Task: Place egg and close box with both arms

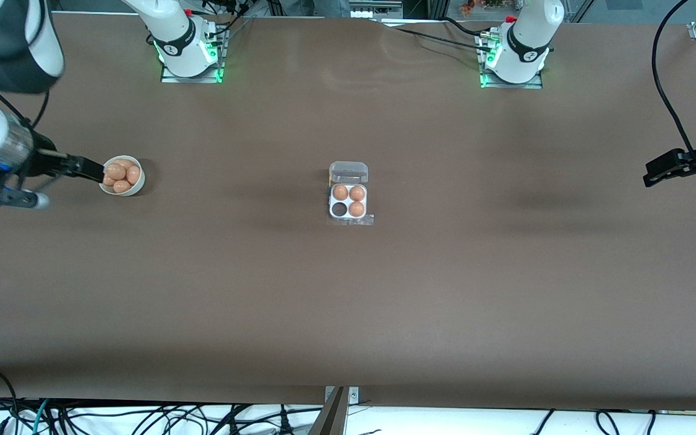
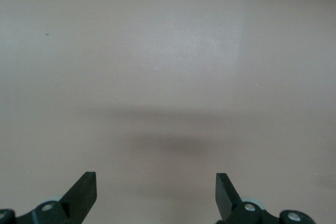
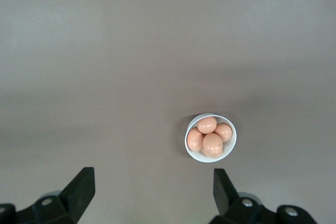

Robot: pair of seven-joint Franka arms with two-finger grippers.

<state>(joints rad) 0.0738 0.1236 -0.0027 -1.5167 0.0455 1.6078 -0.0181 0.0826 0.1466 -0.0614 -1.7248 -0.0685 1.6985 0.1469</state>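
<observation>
Next, my right gripper closes on the sides of the top egg [image 1: 116, 171] [image 3: 212, 144] in the cream bowl, the egg nearest that gripper's fingers.
The clear box [image 1: 348, 205] lies at the table's middle with its lid [image 1: 348, 173] open flat, on the side farther from the front camera. Three brown eggs [image 1: 356, 193] sit in its cells; one cell [image 1: 339, 209] is empty. A cream bowl [image 1: 122, 179] with several eggs stands toward the right arm's end. My right gripper [image 1: 85, 169] hangs open and empty in the air beside the bowl; its wrist view shows the bowl [image 3: 210, 138] below and the gripper [image 3: 152, 190] spread wide. My left gripper [image 1: 656, 172] waits open and empty over bare table at its own end [image 2: 156, 190].
The brown table [image 1: 348, 314] is wide and flat. The arm bases [image 1: 186, 42] stand along the edge farthest from the front camera. Black cables [image 1: 665, 84] trail over the left arm's end, and more cables lie along the near edge.
</observation>
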